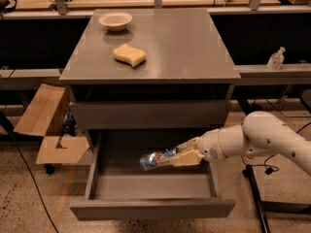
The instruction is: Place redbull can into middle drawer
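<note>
The robot's gripper needs to lower the redbull can, now still hanging well above the open drawer, and then release it on the bottom of the drawer, close behind the plain front panel (148,188).
The redbull can (154,159), silver and blue, lies on its side in my gripper (176,155), which is shut on it. The white arm reaches in from the right. The can hangs well above the smooth grey floor of the open middle drawer (150,186), over its centre. The drawer is pulled far out from the grey cabinet, its plain front panel (151,209) nearest the camera.
The grey cabinet top (160,45) carries a white bowl (115,21) and a yellow sponge (129,55). An open cardboard box (48,125) stands at the left of the cabinet. A clear bottle (275,58) sits on a ledge at the right.
</note>
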You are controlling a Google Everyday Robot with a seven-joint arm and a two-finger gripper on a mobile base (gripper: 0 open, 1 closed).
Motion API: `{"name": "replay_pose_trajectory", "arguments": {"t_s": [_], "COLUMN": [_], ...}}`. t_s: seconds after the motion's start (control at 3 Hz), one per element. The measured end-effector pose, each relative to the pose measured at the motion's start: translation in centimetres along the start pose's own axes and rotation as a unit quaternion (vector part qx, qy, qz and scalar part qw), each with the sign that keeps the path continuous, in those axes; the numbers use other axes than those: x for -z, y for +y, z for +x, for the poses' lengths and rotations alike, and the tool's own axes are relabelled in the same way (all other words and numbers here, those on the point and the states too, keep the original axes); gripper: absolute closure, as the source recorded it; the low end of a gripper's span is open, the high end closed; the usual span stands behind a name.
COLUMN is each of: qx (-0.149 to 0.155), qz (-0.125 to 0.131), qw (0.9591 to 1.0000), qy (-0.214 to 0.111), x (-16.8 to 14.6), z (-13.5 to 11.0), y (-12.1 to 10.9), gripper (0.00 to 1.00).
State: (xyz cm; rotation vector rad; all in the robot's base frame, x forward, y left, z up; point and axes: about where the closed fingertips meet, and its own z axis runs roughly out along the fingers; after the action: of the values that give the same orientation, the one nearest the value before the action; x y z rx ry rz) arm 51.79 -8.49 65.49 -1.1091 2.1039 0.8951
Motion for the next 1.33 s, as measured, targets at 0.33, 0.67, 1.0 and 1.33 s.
{"name": "replay_pose_trajectory", "arguments": {"t_s": [0.33,0.67,1.0,1.33], "qx": [0.004,0.005,0.002,-0.018], "qz": [-0.007,-0.021,-0.033,-0.044], "qw": [0.9998,0.9996,0.9993,0.9987], "qy": [0.017,0.017,0.019,0.019], "x": [-1.1,-3.3,-6.4,-10.0], "z": [0.2,1.0,3.0,6.3], "y": [0.1,-0.6,-1.7,-3.1], "gripper": [1.00,1.00,1.00,1.00]}}
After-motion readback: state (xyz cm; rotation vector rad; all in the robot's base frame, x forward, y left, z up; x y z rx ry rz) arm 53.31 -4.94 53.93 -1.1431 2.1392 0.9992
